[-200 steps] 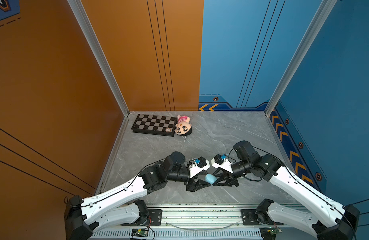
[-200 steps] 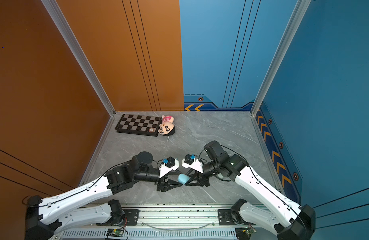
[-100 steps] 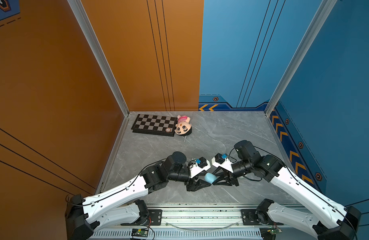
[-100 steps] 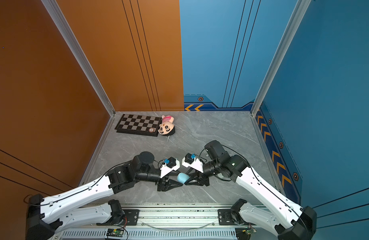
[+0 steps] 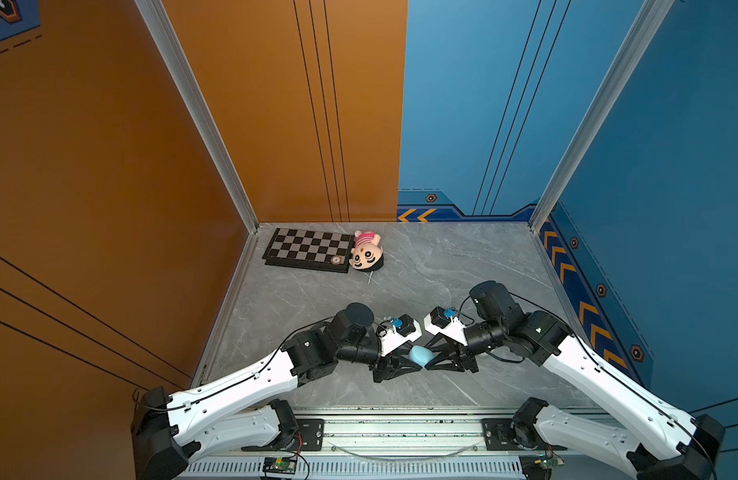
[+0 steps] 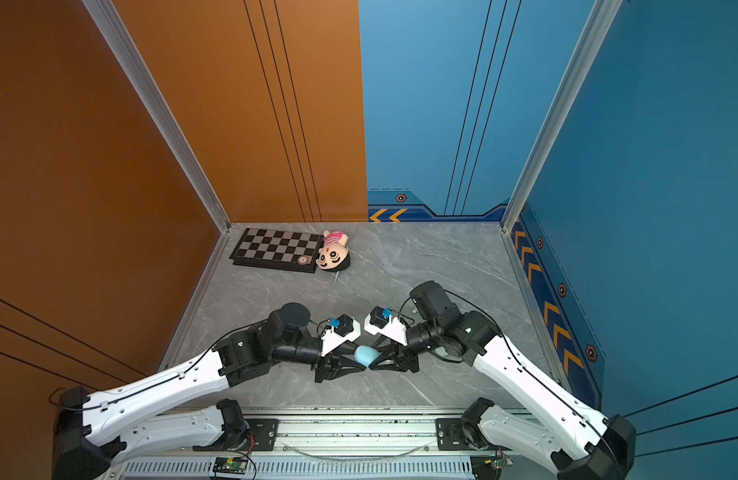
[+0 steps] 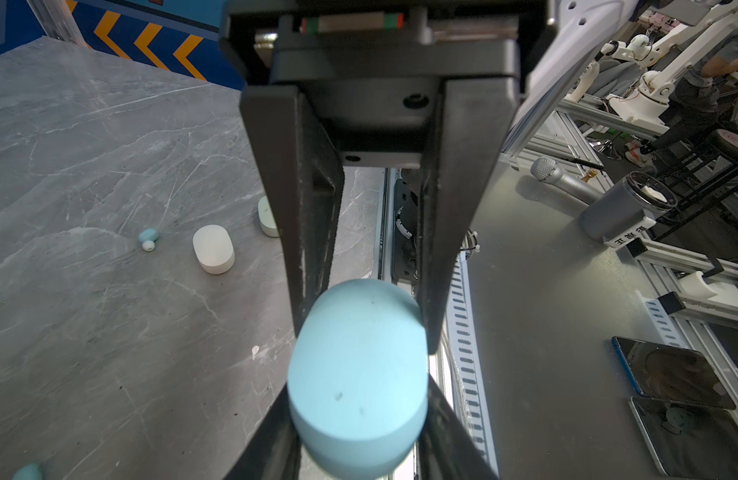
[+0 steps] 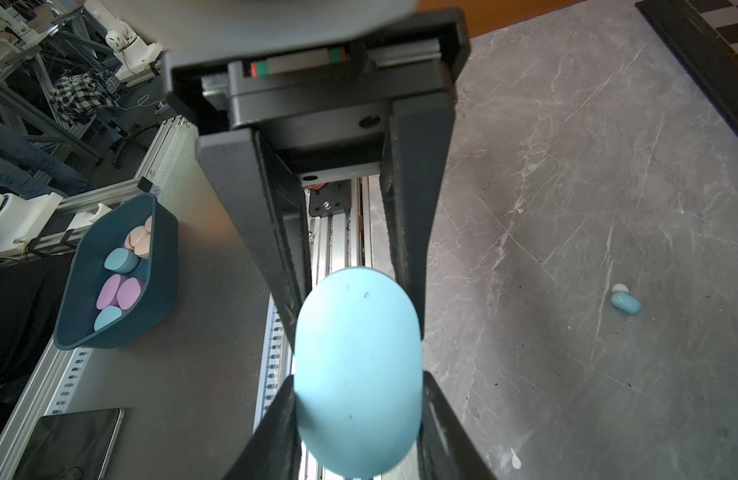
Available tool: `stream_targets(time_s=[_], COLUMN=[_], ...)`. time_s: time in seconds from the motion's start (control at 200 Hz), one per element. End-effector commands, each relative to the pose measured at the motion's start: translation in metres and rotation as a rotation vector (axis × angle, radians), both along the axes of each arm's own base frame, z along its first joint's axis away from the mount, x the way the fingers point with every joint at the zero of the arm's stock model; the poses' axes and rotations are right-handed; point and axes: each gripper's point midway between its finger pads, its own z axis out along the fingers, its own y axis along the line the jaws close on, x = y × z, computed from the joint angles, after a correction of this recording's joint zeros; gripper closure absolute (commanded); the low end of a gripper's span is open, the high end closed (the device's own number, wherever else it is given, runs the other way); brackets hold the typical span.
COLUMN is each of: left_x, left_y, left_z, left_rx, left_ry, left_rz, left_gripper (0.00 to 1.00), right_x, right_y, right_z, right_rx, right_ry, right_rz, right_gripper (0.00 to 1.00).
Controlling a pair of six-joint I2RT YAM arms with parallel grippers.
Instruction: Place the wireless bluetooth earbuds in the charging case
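Note:
The charging case hangs shut in both grippers, so the robot's right gripper should grab the case's lid (image 5: 427, 352) and swing it open while the left gripper holds the case's base.
A pale blue oval charging case (image 5: 420, 355) (image 6: 365, 354) hangs shut high above the table near its front edge. My left gripper (image 5: 415, 361) (image 6: 359, 361) and right gripper (image 5: 429, 359) (image 6: 373, 360) meet nose to nose, each shut on one end of it. The left wrist view has the case (image 7: 359, 382) between my left gripper's (image 7: 359, 388) fingers. In the right wrist view the case (image 8: 359, 374) sits between my right gripper's (image 8: 359, 376) fingers. Two pale blue earbuds lie loose on the table.
Two white cases (image 7: 213, 249) (image 7: 267, 216) stand on the table close by. A chessboard (image 5: 309, 249) and a plush doll head (image 5: 366, 253) lie at the back left. Off the table's front rail (image 5: 400, 432) sit a dark bin of cases (image 8: 163, 257) and phones (image 7: 671, 374).
Both arms and the case stay almost where they were. The left gripper's fingers have drawn in against the case.

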Motion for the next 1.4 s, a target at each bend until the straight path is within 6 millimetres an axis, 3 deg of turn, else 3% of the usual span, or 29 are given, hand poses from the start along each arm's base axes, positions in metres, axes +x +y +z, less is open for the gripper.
stream_targets(time_s=[0.0, 0.15, 0.375, 1.091, 1.391], left_x=[0.0, 0.003, 0.003, 0.002, 0.003], left_y=[-0.004, -0.003, -0.002, 0.005, 0.006], left_z=[0.013, 0.014, 0.014, 0.006, 0.009], left_rx=[-0.024, -0.023, -0.024, 0.005, -0.004], left_ry=[-0.022, -0.034, -0.035, -0.03, -0.027], left_rz=[-0.003, 0.015, 0.022, 0.037, 0.049], left_gripper=[0.95, 1.0, 1.0, 1.0, 1.0], right_x=[0.01, 0.015, 0.024, 0.047, 0.057], right_y=[0.001, 0.001, 0.001, 0.005, 0.002], right_z=[-0.001, -0.003, -0.003, 0.022, 0.021], right_rx=[0.004, 0.011, 0.03, 0.138, 0.135], right_ry=[-0.017, -0.025, -0.017, 0.026, 0.011], right_rz=[-0.063, -0.1, -0.153, -0.27, -0.32], right_gripper=[0.57, 0.43, 0.35, 0.32, 0.32])
